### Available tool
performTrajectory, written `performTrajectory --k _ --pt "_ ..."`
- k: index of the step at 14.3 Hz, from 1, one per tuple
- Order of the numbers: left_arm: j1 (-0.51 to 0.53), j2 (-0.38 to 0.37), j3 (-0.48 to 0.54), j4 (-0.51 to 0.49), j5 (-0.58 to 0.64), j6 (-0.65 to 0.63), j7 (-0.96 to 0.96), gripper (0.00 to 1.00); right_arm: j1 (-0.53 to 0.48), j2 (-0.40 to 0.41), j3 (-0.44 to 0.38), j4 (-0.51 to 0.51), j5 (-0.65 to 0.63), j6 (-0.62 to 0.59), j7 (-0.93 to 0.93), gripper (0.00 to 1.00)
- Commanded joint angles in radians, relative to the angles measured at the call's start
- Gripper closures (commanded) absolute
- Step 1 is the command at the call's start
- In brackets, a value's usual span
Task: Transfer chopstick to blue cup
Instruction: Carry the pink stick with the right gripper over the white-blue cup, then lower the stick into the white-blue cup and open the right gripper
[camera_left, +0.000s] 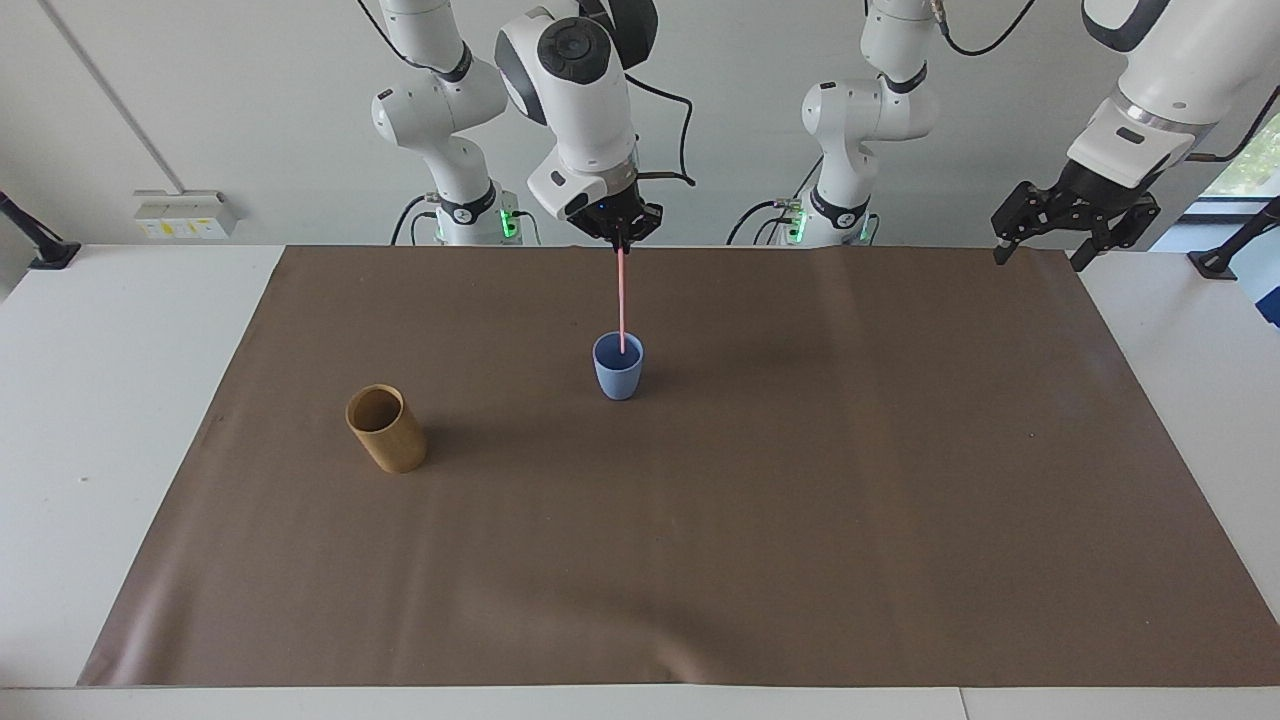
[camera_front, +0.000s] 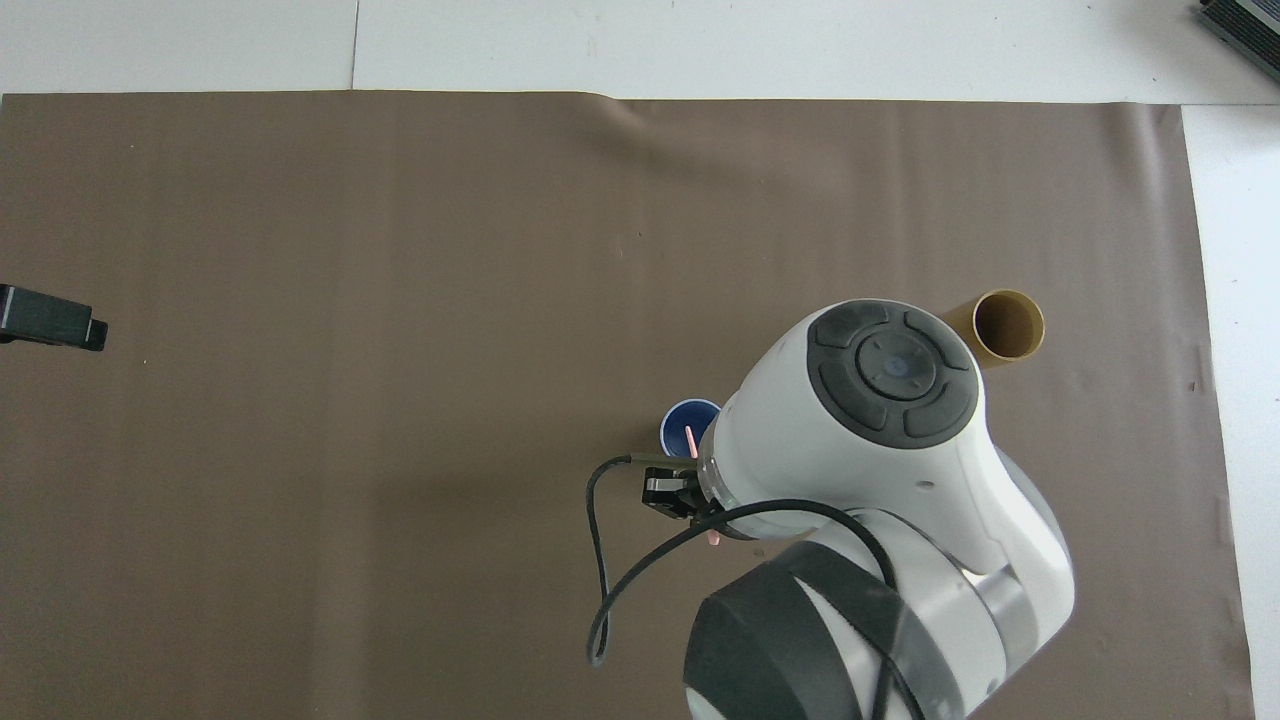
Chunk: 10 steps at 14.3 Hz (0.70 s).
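I will use my right gripper to release the pale pink chopstick inside the blue cup (camera_front: 693, 437), so that it is leaning on the rim nearest the robots.
My right gripper (camera_left: 619, 237) is shut on the top of the pale pink chopstick (camera_left: 622, 298) and holds it upright over the light-blue cup (camera_left: 618, 368). The stick's lower tip reaches just inside the cup's rim in the facing view. In the overhead view the cup (camera_front: 683, 423) is half covered by the right arm, and the stick's tip (camera_front: 690, 438) shows over its opening. My left gripper (camera_left: 1075, 222) waits in the air over the mat's corner at the left arm's end, its fingers spread open; a part of it shows in the overhead view (camera_front: 50, 320).
A tan bamboo-coloured cylindrical cup (camera_left: 386, 429) stands on the brown mat (camera_left: 700, 560), farther from the robots than the blue cup and toward the right arm's end; it also shows in the overhead view (camera_front: 1003, 327). White table (camera_left: 100, 400) surrounds the mat.
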Motion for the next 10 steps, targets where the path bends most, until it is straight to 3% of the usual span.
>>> performTrajectory --k 1,7,10 --pt "0.013 -0.023 -0.010 -0.024 0.017 -0.003 0.003 0.00 -0.006 -0.011 -0.004 -0.052 0.025 0.042 0.004 1.00" --pt "0.012 -0.023 -0.010 -0.024 0.017 -0.003 -0.001 0.00 -0.026 0.035 -0.004 -0.058 0.063 0.136 0.002 0.94" --pt "0.012 -0.023 -0.010 -0.024 0.017 -0.005 -0.002 0.00 -0.023 0.071 -0.004 -0.057 0.062 0.160 0.010 0.86"
